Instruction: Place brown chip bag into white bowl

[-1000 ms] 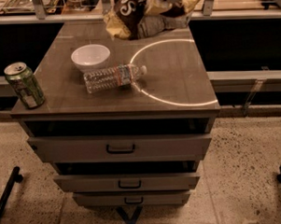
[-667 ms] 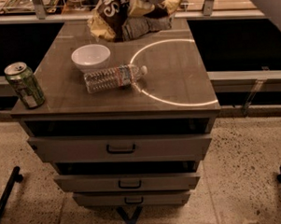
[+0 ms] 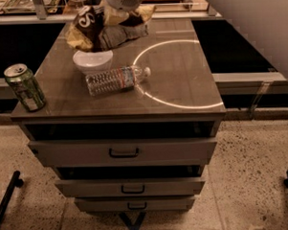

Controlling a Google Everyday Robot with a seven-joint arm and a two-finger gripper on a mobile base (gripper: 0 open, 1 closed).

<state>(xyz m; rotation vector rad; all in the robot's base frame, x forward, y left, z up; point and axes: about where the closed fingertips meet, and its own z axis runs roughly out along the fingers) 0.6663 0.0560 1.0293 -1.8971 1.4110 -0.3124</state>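
The robot's gripper will release the brown chip bag in the white bowl's open top (image 3: pixel 92 55), behind the clear water bottle.
The brown chip bag (image 3: pixel 96 29), crumpled dark-brown and yellow with white lettering, hangs from my gripper (image 3: pixel 123 13) at the top of the camera view. The gripper's white wrist reaches down from the top edge and is shut on the bag's right part. The bag's left end hangs just above the back rim of the white bowl (image 3: pixel 93 60) and hides part of that rim. The bowl stands on the left part of the cabinet top and looks empty.
A clear plastic water bottle (image 3: pixel 116 79) lies on its side just in front of and right of the bowl. A green can (image 3: pixel 24 87) stands at the front left corner. A ring of light (image 3: pixel 201 104) marks the brown cabinet top (image 3: pixel 180 67). Drawers (image 3: pixel 124 152) are below.
The gripper has carried the chip bag left and a little lower, from behind the light ring to over the bowl's back rim. Bowl, bottle and can have not moved.
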